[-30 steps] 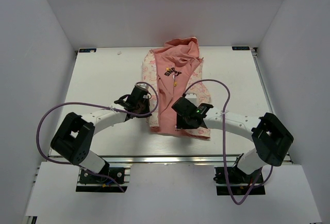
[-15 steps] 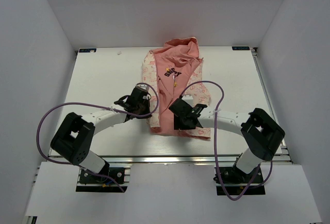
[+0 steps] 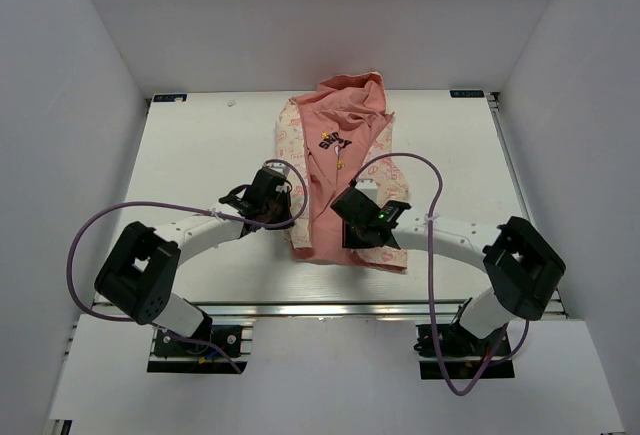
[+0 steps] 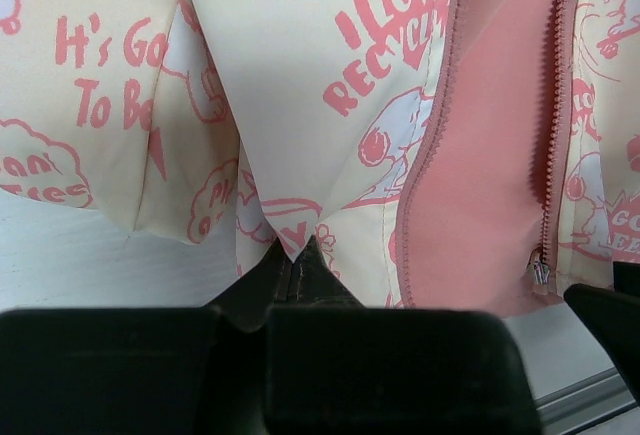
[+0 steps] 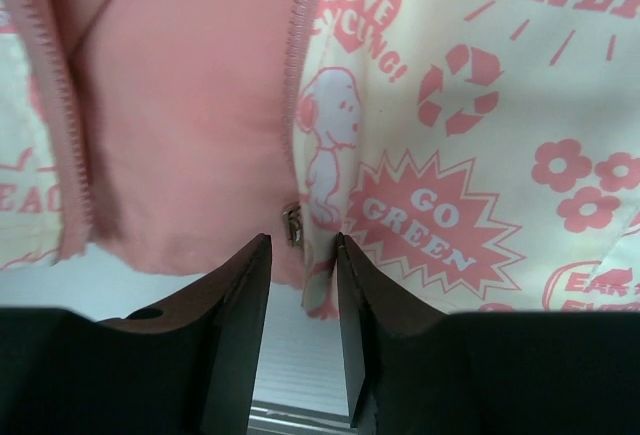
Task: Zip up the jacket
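Observation:
The robot's left gripper is pinching a spot of cream fabric away from the zipper's lower end, so it should open and grab the hem corner [image 4: 386, 293] there.
The jacket [image 3: 340, 150] lies open on the table, cream with pink print, with its salmon lining and dark logo showing. My left gripper [image 3: 284, 213] is at the left front panel's lower edge. In the left wrist view it [image 4: 292, 260] is shut on a point of cream fabric [image 4: 300, 75]. My right gripper [image 3: 352, 235] is at the right panel's hem. In the right wrist view its jaws [image 5: 300, 245] stand narrowly open, with the metal zipper slider [image 5: 292, 225] and the hem edge [image 5: 480, 105] between the tips, not clamped. The slider also shows in the left wrist view [image 4: 541, 273].
The white table [image 3: 190, 155] has a metal rail [image 3: 320, 307] along its near edge, just below the hem. White walls enclose the sides and back. Purple cables [image 3: 420, 170] loop over both arms.
The right arm's elbow swung in toward the jacket and back out, while its gripper stayed at the hem. The left gripper has held its place on the fabric.

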Available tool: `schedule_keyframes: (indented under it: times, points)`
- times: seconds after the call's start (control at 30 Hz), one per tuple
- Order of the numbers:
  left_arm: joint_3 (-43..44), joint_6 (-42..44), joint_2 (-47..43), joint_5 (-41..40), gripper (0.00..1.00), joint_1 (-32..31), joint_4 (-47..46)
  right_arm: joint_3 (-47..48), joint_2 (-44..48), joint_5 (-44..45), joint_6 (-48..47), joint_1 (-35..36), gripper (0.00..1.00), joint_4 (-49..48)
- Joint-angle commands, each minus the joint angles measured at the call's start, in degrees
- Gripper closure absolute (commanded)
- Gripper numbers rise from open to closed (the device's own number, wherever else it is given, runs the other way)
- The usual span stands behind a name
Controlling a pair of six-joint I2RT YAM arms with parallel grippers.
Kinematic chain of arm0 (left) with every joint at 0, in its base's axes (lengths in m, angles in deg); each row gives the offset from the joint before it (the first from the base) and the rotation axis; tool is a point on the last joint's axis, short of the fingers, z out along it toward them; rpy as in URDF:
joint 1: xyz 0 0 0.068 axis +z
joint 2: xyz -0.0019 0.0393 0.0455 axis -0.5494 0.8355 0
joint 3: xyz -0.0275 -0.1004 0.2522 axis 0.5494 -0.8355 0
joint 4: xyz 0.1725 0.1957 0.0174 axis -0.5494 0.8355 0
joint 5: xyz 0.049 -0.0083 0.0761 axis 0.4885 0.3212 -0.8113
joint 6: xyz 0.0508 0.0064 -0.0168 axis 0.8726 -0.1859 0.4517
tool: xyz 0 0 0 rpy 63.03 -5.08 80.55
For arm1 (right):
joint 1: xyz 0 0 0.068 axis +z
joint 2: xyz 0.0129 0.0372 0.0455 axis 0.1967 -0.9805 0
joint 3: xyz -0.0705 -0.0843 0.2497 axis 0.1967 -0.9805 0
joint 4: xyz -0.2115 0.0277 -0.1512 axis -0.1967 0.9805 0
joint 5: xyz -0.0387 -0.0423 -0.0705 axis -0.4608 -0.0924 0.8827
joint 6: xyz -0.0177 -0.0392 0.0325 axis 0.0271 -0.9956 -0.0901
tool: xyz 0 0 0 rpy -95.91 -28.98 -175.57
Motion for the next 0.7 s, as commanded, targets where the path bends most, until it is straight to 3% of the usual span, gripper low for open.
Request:
schedule_keyframes:
  times: [0.0,0.3,0.43,0.6,0.63,0.67]
  points:
    - [-0.32,0.62,-2.28,0.82,1.00,0.21,-0.38,-0.38,2.05,-1.70,-1.44,-0.14,0.61,-1.11]
    - [-0.40,0.70,-2.90,2.56,1.00,0.12,-0.03,-1.35,-0.23,-1.27,0.92,-0.93,0.57,-0.58]
    - [-0.58,0.88,-2.72,3.46,1.00,0.12,-0.38,-2.05,-0.85,-1.88,0.40,-1.37,0.62,-2.16]
    - [-0.58,1.05,-2.20,4.51,0.98,0.12,-0.55,-2.75,-0.94,-2.67,-1.09,-1.46,0.80,-4.70]
    - [-0.58,1.06,-2.28,5.29,0.95,0.12,-0.55,-2.75,-0.85,-3.11,-1.44,-1.55,0.86,-5.06]
    - [-0.49,1.14,-2.37,5.74,0.91,0.12,-0.55,-2.93,-0.77,-3.55,-1.53,-1.64,1.00,-5.41]
